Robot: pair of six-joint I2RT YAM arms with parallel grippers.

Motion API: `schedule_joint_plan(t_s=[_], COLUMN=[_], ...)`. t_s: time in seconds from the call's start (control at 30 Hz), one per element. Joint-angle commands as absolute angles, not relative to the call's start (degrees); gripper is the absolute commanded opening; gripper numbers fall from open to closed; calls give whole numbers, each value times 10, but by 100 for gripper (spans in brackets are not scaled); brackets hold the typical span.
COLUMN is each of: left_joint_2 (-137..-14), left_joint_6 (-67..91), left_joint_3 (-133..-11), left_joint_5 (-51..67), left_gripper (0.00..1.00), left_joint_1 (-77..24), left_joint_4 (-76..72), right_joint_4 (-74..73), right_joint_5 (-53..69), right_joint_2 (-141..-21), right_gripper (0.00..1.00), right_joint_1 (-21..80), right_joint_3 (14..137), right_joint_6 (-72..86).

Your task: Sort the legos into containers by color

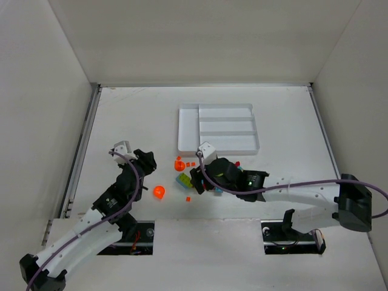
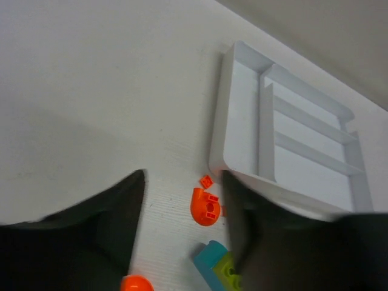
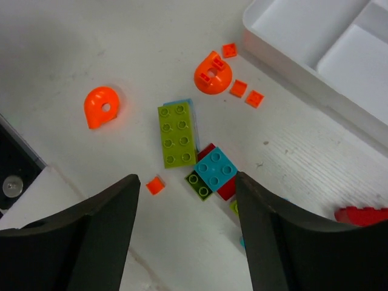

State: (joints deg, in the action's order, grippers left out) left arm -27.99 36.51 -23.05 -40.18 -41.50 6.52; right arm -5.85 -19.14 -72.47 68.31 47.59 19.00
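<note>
The larger lime brick sits on the blue piece, and my right gripper should move to the long sides (image 1: 186, 180) (image 3: 177, 139) of that lime brick next and close on them there.
The legos lie in a loose pile in front of the white tray (image 1: 188, 130). In the right wrist view I see a lime 2x4 brick (image 3: 177, 134), a teal 2x2 brick (image 3: 215, 169) on a red one (image 3: 225, 190), a small lime brick (image 3: 199, 184), two orange rounded pieces (image 3: 100, 106) (image 3: 212, 74), several tiny orange tiles and a red piece (image 3: 364, 215). My right gripper (image 3: 186, 180) is open and empty above the pile. My left gripper (image 2: 183, 174) is open and empty, left of the pile, with an orange rounded piece (image 2: 206, 207) between its fingers' line of sight.
The tray (image 2: 242, 121) shows no bricks in its compartments and stands just beyond the pile. White walls enclose the table on the left, right and far sides. Two dark cut-outs sit at the near edge by the arm bases.
</note>
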Motion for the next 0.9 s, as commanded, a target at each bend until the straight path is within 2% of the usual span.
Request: schedule_joint_plan(t_s=[0.0, 0.03, 0.07, 0.37, 0.53, 0.87], left_joint_2=[-251, -252, -258, -308, -292, -296], left_joint_6=[340, 340, 338, 355, 359, 367], left_joint_3=[-210, -210, -213, -213, -200, -192], left_joint_5=[-382, -368, -355, -307, -294, -222], left_gripper=[35, 25, 24, 46, 47, 50], left_joint_1=[-414, -414, -415, -406, -392, -333], left_joint_4=[1, 2, 3, 0, 2, -3], right_joint_4=[18, 19, 19, 37, 31, 21], right_joint_5=[-137, -126, -116, -91, -77, -71], right_joint_2=[-758, -770, -783, -904, -942, -970], right_gripper=[75, 77, 79, 78, 70, 63], right_joint_1=[681, 680, 680, 652, 643, 641], right_joint_3=[494, 500, 507, 575, 600, 595], right_joint_6=[140, 131, 124, 89, 85, 98])
